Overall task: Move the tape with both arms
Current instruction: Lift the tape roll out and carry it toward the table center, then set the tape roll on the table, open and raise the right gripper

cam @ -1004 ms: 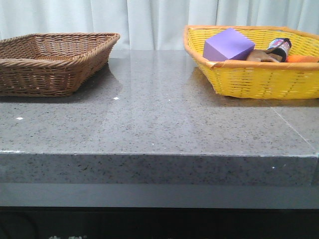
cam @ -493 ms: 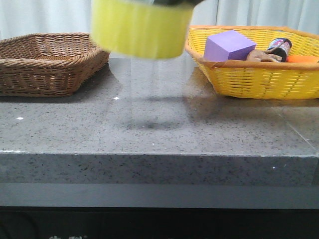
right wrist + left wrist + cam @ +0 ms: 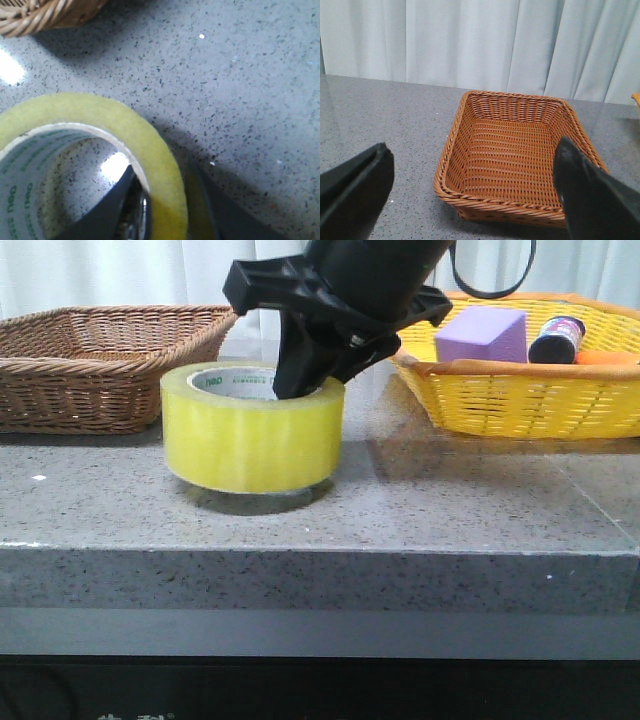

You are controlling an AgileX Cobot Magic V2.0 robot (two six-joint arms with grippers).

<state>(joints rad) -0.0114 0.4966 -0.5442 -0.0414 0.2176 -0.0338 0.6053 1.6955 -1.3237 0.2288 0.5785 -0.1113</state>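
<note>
I need to set the tape on the table and open my right gripper next; only after that should my left gripper close on the tape's side [image 3: 177, 386] nearest the brown basket.
The tape [image 3: 252, 440], a wide yellow-green roll with a white, green-printed core, is held just above the grey table, right of the brown basket. My right gripper [image 3: 310, 375] comes down on it from above. One finger is inside the core and one is outside. In the right wrist view the roll's wall [image 3: 150, 150] sits pinched between the two dark fingers [image 3: 107, 210] of the right gripper [image 3: 165, 205]. My left gripper [image 3: 473, 145] is open and empty, and does not show in the front view. It hangs short of the brown basket [image 3: 520, 95], facing it.
The brown wicker basket [image 3: 110, 360] stands at the back left. A yellow basket [image 3: 520, 400] at the back right holds a purple block [image 3: 482, 335], a dark bottle [image 3: 558, 338] and an orange item [image 3: 605, 358]. The table's front edge [image 3: 320, 552] is near.
The right arm came into view carrying the tape. It brought the roll down from the top of the view to just above the table beside the brown basket.
</note>
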